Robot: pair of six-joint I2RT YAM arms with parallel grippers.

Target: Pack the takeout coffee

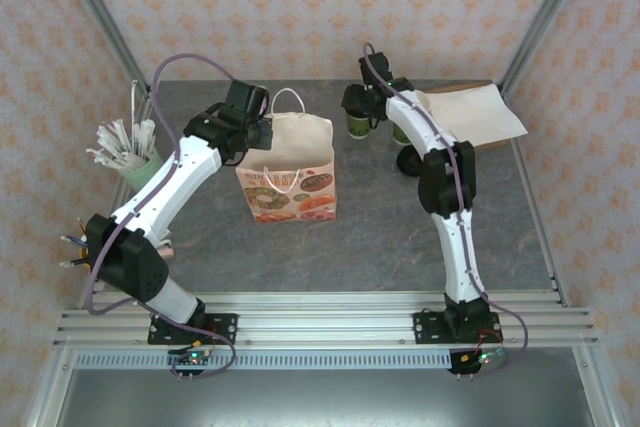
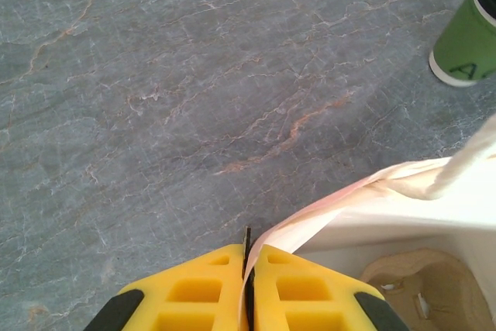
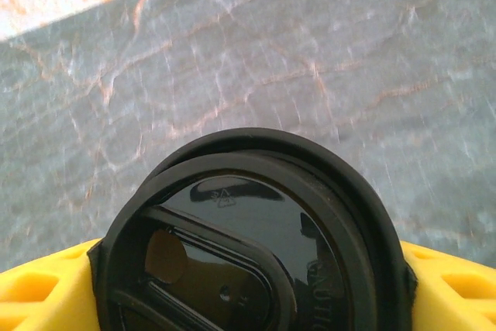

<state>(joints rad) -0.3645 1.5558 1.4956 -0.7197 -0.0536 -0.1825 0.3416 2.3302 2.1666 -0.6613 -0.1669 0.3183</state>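
The bag stands broadside, with my left gripper at its back corner. I will grab the bag's rim [image 2: 386,179] near the back handle and turn the bag.
The takeout coffee [image 1: 357,125] stands upright on the table at the back, right of the paper bag [image 1: 290,162]; it is a dark-green cup with a black lid [image 3: 256,230]. My right gripper [image 3: 252,281] comes down over it with a yellow finger on each side, their inner edges tucked under the lid's rim. My left gripper [image 2: 249,249] is shut on the bag's rim [image 2: 349,199], pinching the thin paper edge at the bag's back left corner [image 1: 262,132]. In the left wrist view the green cup [image 2: 465,44] shows at the top right.
A cardboard cup carrier [image 2: 418,277] lies inside the bag. A pale mint cup with white sticks [image 1: 140,172] stands at the left. Flat cream-white paper [image 1: 470,112] lies on brown cardboard at the back right, with a dark round thing [image 1: 408,160] next to the right arm.
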